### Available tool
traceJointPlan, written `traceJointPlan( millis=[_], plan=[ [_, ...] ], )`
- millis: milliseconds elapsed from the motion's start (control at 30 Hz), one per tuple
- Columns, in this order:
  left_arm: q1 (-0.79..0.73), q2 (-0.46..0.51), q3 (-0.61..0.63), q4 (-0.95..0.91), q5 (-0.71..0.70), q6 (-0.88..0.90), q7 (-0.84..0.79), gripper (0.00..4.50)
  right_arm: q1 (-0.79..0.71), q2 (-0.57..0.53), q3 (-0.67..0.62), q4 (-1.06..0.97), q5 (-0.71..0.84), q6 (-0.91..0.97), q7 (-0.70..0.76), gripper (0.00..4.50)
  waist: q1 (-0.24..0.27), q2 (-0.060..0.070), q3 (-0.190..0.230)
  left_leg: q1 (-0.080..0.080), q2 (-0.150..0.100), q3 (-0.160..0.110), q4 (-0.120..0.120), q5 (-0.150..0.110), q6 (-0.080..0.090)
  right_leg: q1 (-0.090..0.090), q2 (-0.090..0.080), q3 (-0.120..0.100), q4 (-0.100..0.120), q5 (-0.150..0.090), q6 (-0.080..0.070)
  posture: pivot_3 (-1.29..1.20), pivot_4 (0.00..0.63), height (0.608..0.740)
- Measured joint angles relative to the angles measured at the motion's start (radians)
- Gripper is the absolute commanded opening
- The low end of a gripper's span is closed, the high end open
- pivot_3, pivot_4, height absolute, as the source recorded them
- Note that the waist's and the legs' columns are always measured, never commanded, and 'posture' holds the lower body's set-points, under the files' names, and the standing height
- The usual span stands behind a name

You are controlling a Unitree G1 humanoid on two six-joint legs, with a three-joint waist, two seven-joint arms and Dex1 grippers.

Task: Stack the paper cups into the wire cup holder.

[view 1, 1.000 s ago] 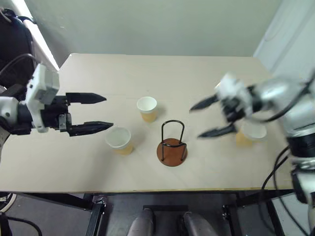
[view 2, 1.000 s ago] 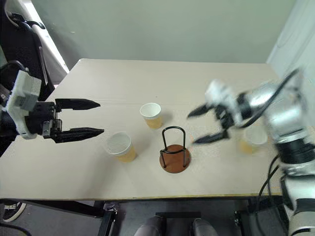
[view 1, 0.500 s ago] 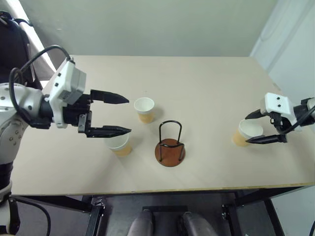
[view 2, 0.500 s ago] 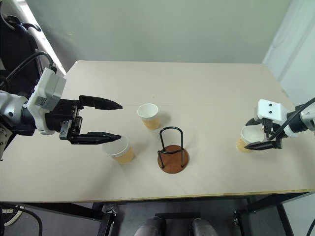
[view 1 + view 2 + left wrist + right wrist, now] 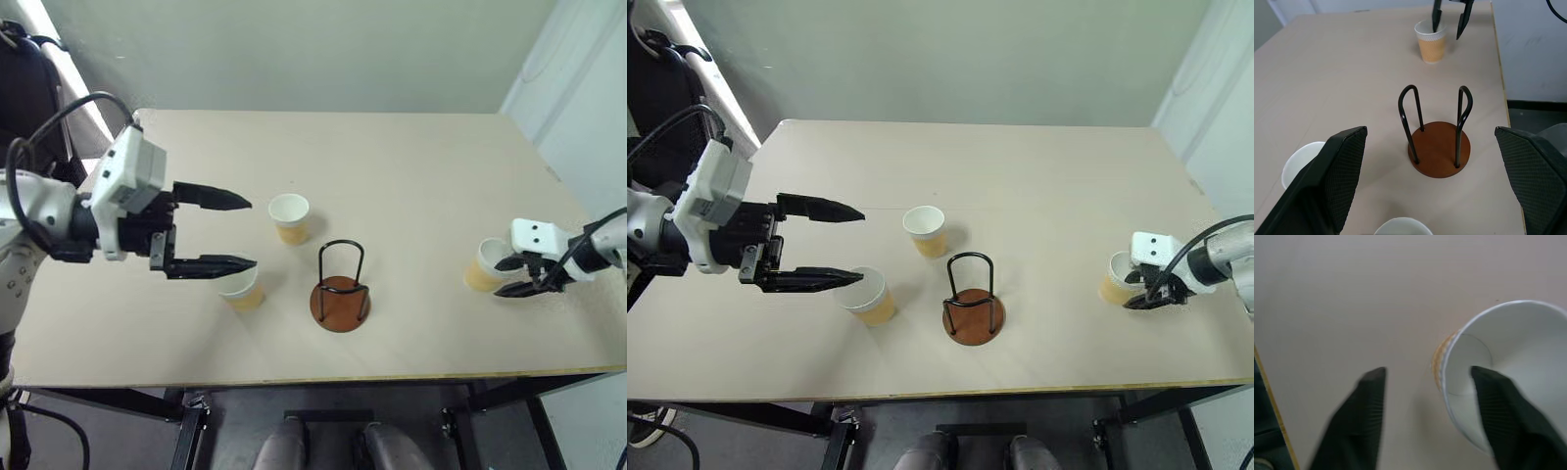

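The paper cup sits beside the wire cup holder. My left gripper will close on the near rim of the paper cup (image 5: 241, 295) (image 5: 1430, 230) under its lower finger.
Three paper cups stand upright on the table: one (image 5: 289, 215) behind the wire cup holder (image 5: 340, 289), one (image 5: 240, 286) to its left, one (image 5: 483, 266) far right. The holder has nothing in it. My left gripper (image 5: 252, 233) hovers open and level above the table, its lower finger over the left cup's rim. Down at the right cup, my right gripper (image 5: 1138, 291) straddles the rim (image 5: 1449, 362), with one finger (image 5: 1498, 416) inside the cup and the other (image 5: 1366, 421) outside, clear of the wall. The left wrist view looks over the holder (image 5: 1437, 152) toward that cup (image 5: 1431, 41).
The pale table (image 5: 392, 166) ends close to the right of the right cup, and its front edge (image 5: 323, 377) runs just before the holder. A dark object (image 5: 24, 93) stands off the table's far left corner. A bare wall lies behind.
My right gripper swung from beside the holder out to the right cup, dropped onto its rim and narrowed. The left gripper drifted slightly toward the centre and stayed open.
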Motion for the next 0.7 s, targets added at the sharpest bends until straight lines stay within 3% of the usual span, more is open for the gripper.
traceJointPlan(
  millis=[133,167,333,533,700],
  plan=[
    [0.013,0.002,0.003,0.0,-0.001,0.008,0.011,4.5,-0.028,0.03,0.023,0.03,-0.027,-0.02,0.0,0.22,0.0,0.0,0.0,0.0,0.0,0.0,0.0,0.0,0.0,0.0,0.0,0.0,0.0,0.0,0.0,0.0,0.15,0.74],
    [0.015,0.002,0.006,-0.001,-0.001,0.009,0.011,4.5,-0.034,0.035,0.024,0.037,-0.032,-0.024,0.0,0.02,0.0,0.0,0.0,0.0,0.0,0.0,0.0,0.0,0.0,0.0,0.0,0.0,0.0,0.0,0.0,0.0,0.15,0.74],
    [0.035,0.008,0.025,-0.002,-0.003,0.012,0.013,4.5,-0.063,0.036,0.025,0.052,-0.04,-0.035,0.013,0.02,0.0,0.0,0.0,0.0,0.0,0.0,0.0,0.0,0.0,0.0,0.0,0.0,0.0,0.0,0.0,0.0,0.15,0.74],
    [0.055,0.025,0.068,-0.02,-0.013,0.017,0.015,4.5,-0.333,0.048,-0.079,-0.108,0.312,0.143,0.119,0.02,-0.007,0.004,0.001,0.0,0.001,0.002,-0.003,0.001,0.0,-0.002,0.001,0.001,0.0,-0.001,-0.002,0.0,0.15,0.74],
    [0.064,0.021,0.07,-0.028,-0.014,0.017,0.028,4.5,-0.468,0.175,-0.126,-0.242,0.458,0.256,0.12,0.02,-0.007,0.0,-0.001,0.0,0.002,0.0,-0.002,0.001,-0.001,-0.001,0.003,0.001,-0.001,-0.001,-0.003,0.0,0.15,0.74]
  ],
)
